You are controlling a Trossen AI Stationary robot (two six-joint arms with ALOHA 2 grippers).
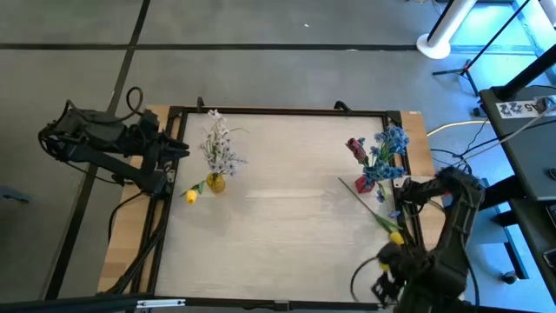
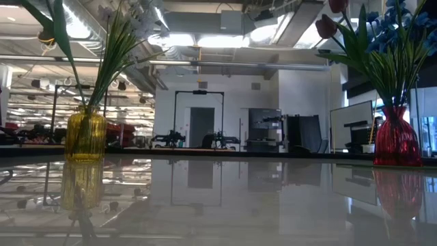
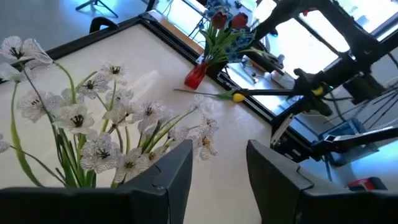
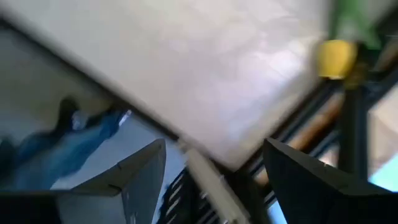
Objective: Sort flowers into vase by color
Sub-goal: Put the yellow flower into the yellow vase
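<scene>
The tulip with the yellow blossom lies near the red vase. Next, my right gripper needs to close on the stem (image 1: pixel 393 231) (image 4: pixel 337 41) just behind its blossom.
A yellow vase (image 1: pixel 215 183) (image 2: pixel 85 137) holds the white sprigs (image 1: pixel 217 143) (image 3: pixel 93 130). One yellow tulip (image 1: pixel 191 196) stands in it too, leaning out to the left. A red vase (image 1: pixel 365 184) (image 2: pixel 396 137) (image 3: pixel 196 76) holds blue clusters (image 1: pixel 393 141) and two dark red tulips (image 1: pixel 356 148). Another yellow tulip (image 1: pixel 395 235) (image 3: pixel 238 96) (image 4: pixel 336 59) lies at the table's right edge. My left gripper (image 1: pixel 180 149) (image 3: pixel 217 180) is open, at the left edge near the white sprigs. My right gripper (image 1: pixel 382 280) (image 4: pixel 214 174) is open, over the near right corner, on the near side of that tulip.
A black frame (image 1: pixel 278 110) rims the pale tabletop (image 1: pixel 287 226); its middle and near part carry nothing. Cables and a stand lie beyond the right edge (image 1: pixel 486 148). The low view shows only the two vases and the room behind.
</scene>
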